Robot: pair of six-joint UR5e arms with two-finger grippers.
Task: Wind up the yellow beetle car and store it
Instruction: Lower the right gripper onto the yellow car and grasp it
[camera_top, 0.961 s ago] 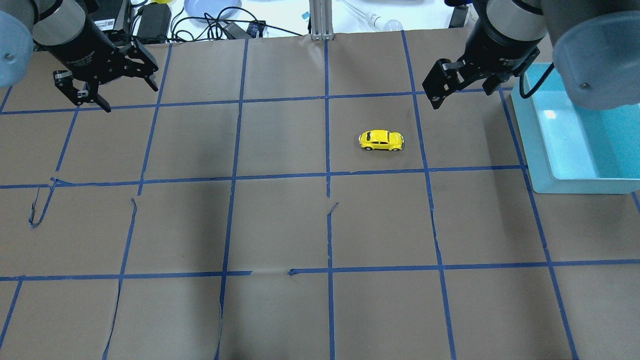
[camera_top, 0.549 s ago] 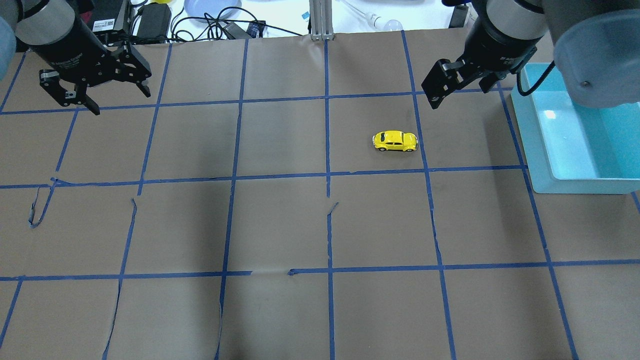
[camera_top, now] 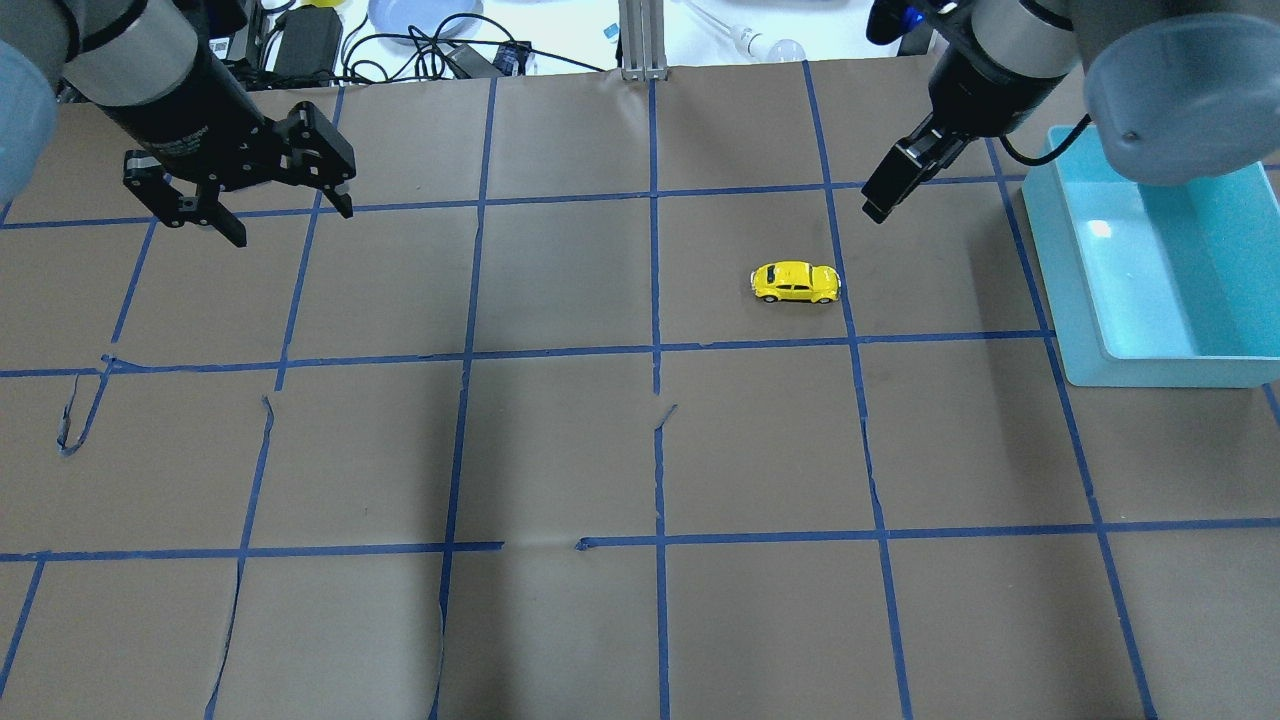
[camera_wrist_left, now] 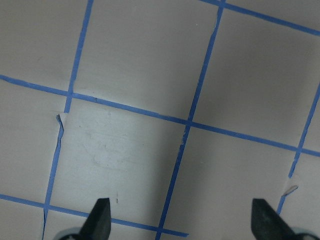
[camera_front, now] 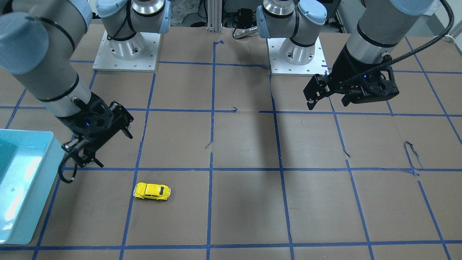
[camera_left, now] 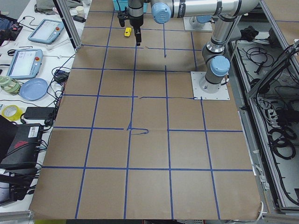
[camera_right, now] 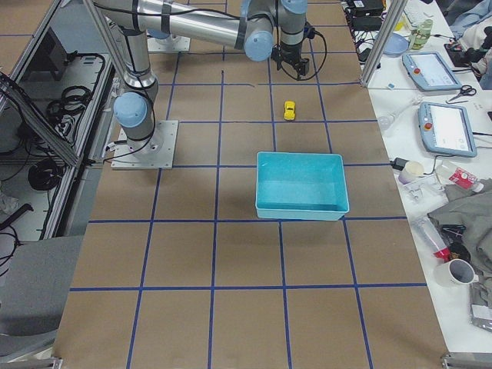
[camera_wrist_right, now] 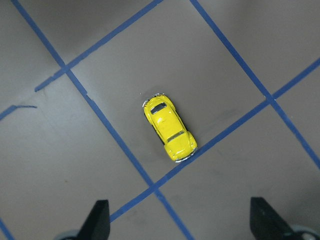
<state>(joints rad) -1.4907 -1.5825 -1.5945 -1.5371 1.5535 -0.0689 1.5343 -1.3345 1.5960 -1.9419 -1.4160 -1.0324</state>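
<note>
My right gripper needs to next grab the yellow beetle car across its sides, at the windshield end of its roof [camera_front: 147, 189] [camera_wrist_right: 172, 131].
The yellow beetle car [camera_top: 795, 283] stands on its wheels on the brown paper, right of centre, one end at a blue tape line. It also shows in the front view [camera_front: 152, 191] and in the right wrist view [camera_wrist_right: 169, 129]. My right gripper [camera_top: 880, 200] hangs open and empty above the table, just behind and to the right of the car; it also shows in the front view [camera_front: 112, 150]. My left gripper [camera_top: 292, 225] is open and empty at the far left, well away from the car. The left wrist view shows only paper and tape between its fingertips [camera_wrist_left: 101, 212].
A teal bin [camera_top: 1160, 370] stands empty at the view's right edge, to the right of the car. Cables, a power brick and a blue plate [camera_top: 420, 15] lie beyond the far edge. The tape is torn in places on the left [camera_top: 75, 420].
The car has rolled to the right, up to the tape line. My left gripper has moved right. My right gripper has turned about its wrist and now shows edge-on behind and to the right of the car.
</note>
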